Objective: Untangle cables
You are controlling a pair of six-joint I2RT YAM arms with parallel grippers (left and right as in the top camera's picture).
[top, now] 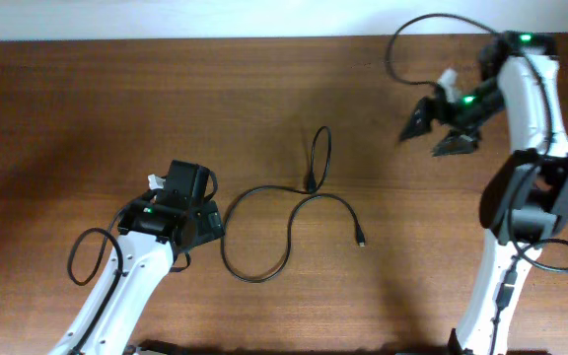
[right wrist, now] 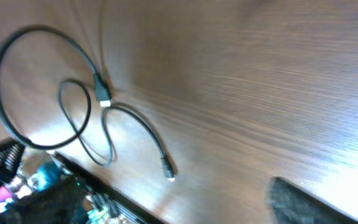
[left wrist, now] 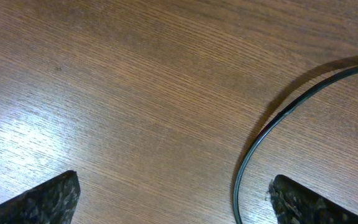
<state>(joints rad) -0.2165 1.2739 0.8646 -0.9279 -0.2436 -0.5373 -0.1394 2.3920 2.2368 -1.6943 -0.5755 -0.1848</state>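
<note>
The robot's right gripper needs to grasp the cable in the middle of the table at the bottom of its small loop (top: pixel 312 186) (right wrist: pixel 104 104), next to its USB plug.
A thin black cable lies loose at mid-table. The cable (top: pixel 260 277) curls from beside my left gripper (top: pixel 205 205) down into a loop, then rises and ends in a small plug (top: pixel 361 240). The cable's other end (top: pixel 323 148) loops above, and it meets itself near the middle. In the left wrist view the fingers (left wrist: pixel 48 199) stand wide open low over the wood, with an arc of cable (left wrist: pixel 260 143) just inside the right one. My right gripper (top: pixel 419 144) is open, empty and far off at the back right. Its camera shows the one cable (right wrist: pixel 73 106) from a distance.
Thicker black cords run from the arms: a loop by the left arm (top: pixel 82 258) and an arch behind the right arm (top: pixel 412 39). The right arm's body (top: pixel 526 197) stands at the right edge. The table's front edge (right wrist: pixel 114 193) shows in the right wrist view.
</note>
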